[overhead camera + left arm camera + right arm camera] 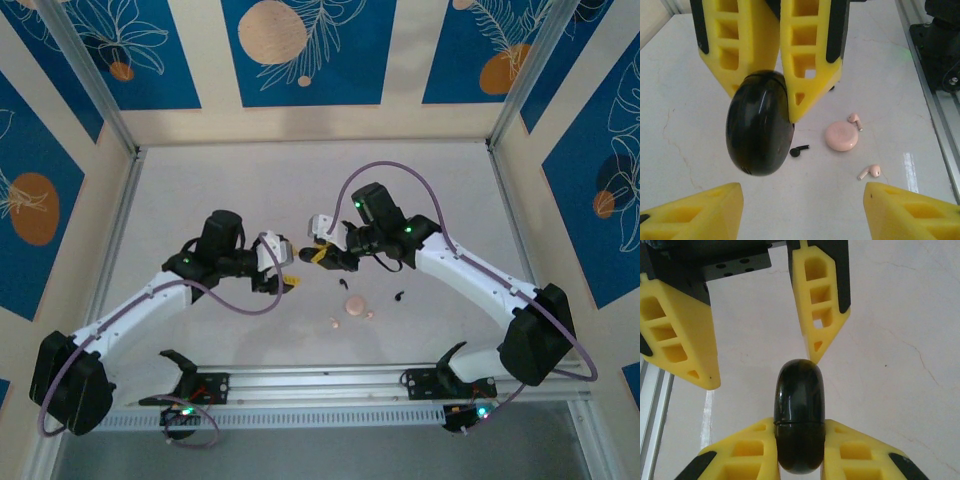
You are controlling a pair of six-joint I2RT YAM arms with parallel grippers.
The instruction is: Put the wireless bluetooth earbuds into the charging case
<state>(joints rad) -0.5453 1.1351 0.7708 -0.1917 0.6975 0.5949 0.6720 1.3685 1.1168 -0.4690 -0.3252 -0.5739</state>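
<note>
Next, my left gripper takes the case's loose end (758, 162) and my right gripper needs to regrip it, because my right gripper pinches the charging case at its lid seam.
My right gripper (799, 432) is shut on a glossy black charging case (799, 390), closed and held above the table. The left wrist view shows that case (760, 131) hanging between the right gripper's yellow fingers (810, 65). My left gripper (802, 212) faces it, open with nothing between its fingers. On the table below lie a black earbud (799, 149) with a short stem, a closed pink round case (841, 136) and two pale pink earbuds (855, 120) (871, 171). From above, the two grippers (288, 282) (320, 254) meet tip to tip at mid-table.
A second black earbud (399, 296) lies to the right of the pink case (355, 305). An aluminium rail (330, 378) runs along the near edge, and frame posts stand at the back corners. Open tabletop lies behind both arms.
</note>
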